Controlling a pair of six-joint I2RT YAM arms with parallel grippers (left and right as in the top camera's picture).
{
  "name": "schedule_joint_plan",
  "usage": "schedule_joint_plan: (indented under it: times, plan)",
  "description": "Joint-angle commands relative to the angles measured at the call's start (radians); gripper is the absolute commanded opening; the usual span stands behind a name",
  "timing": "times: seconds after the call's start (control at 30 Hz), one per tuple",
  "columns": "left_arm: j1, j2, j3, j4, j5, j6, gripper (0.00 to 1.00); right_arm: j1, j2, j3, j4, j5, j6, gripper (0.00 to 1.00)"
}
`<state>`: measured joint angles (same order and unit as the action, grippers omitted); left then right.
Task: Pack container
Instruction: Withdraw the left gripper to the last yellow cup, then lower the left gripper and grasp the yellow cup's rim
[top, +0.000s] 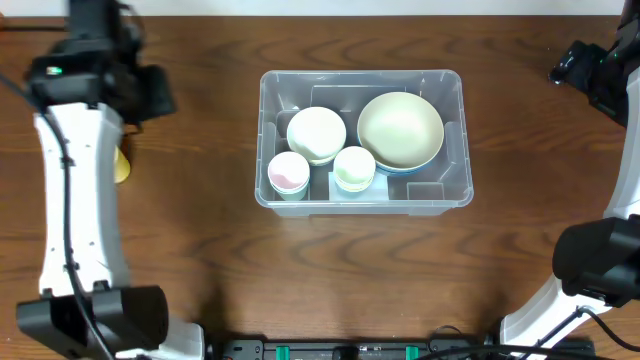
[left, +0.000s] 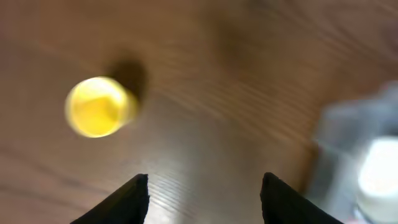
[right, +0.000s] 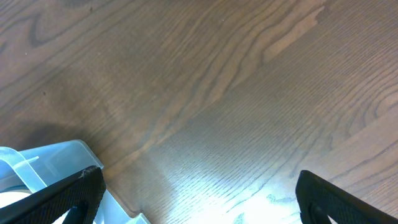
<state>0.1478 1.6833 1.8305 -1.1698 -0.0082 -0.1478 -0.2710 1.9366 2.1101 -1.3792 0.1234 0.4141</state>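
Next, I close my left gripper on the yellow cup's rim (top: 127, 163) (left: 124, 111), on the side that faces the clear plastic container, with one finger inside the cup.
The clear plastic container (top: 466, 140) stands mid-table. It holds a cream bowl (top: 400, 128) nested in a blue one, a white bowl (top: 316, 133), a pink cup (top: 288, 175) and a pale green cup (top: 353, 168). A yellow cup (left: 98, 107) stands upright on the wood to the left, half hidden under my left arm in the overhead view (top: 122, 165). My left gripper (left: 205, 180) is open above bare table, with the yellow cup ahead to its left and the blurred container (left: 348, 143) to its right. My right gripper (right: 199, 180) is wide open over bare wood beside a container corner (right: 56, 162).
The left arm's white link (top: 75, 190) runs up the table's left side to its black wrist (top: 100, 60). The right arm (top: 600, 70) sits at the far right edge. Dark wood table surrounds the container on all sides.
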Motion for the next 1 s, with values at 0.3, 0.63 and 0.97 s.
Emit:
schedule_joint_plan:
  times: [0.3, 0.63, 0.97]
  plan:
    - [0.201, 0.298, -0.011, 0.032, -0.023, -0.09, 0.59, -0.004, 0.005, 0.001, -0.001, 0.003, 0.016, 0.99]
    - [0.212, 0.489, -0.011, 0.062, -0.031, -0.09, 0.59, -0.004, 0.005, 0.001, -0.002, 0.003, 0.016, 0.99]
    - [0.218, 0.522, -0.011, 0.076, -0.031, -0.09, 0.43, -0.004, 0.005, 0.001, -0.001, 0.003, 0.016, 0.99]
